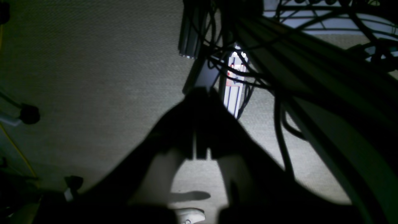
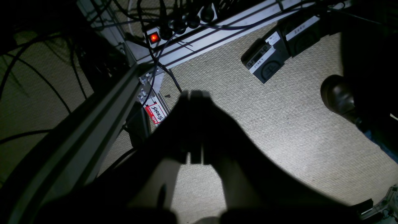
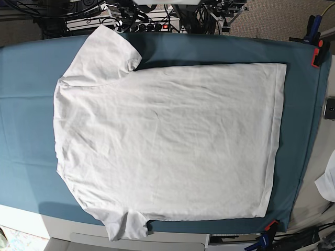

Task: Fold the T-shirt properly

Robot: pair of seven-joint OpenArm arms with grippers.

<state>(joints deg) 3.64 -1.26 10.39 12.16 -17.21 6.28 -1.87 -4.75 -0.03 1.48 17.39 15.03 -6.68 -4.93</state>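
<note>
Next, my right gripper should go to the white T-shirt's near-edge sleeve [image 3: 93,66], the one closest to my base, and close there, close to the T-shirt's shoulder.
The white T-shirt [image 3: 167,141] lies spread flat on the teal cloth [image 3: 26,104], collar end to the left and bottom hem [image 3: 277,141] to the right. One sleeve [image 3: 107,52] points to the far edge, the other [image 3: 125,225] hangs toward the near edge. Both arms show in part at the top edge of the base view. In the left wrist view my left gripper [image 1: 199,93] is shut with nothing in it, hanging over carpet beside the table frame. My right gripper [image 2: 194,93] is also shut and empty, above the carpet.
Red clamps [image 3: 316,52] [image 3: 270,226] pin the cloth at the right corners. A small white scrap [image 3: 328,183] lies past the right edge. Below the table are a frame beam [image 2: 77,140], a lit power strip [image 2: 154,37], cables, a pedal box [image 2: 264,62] and a brown shoe [image 2: 337,93].
</note>
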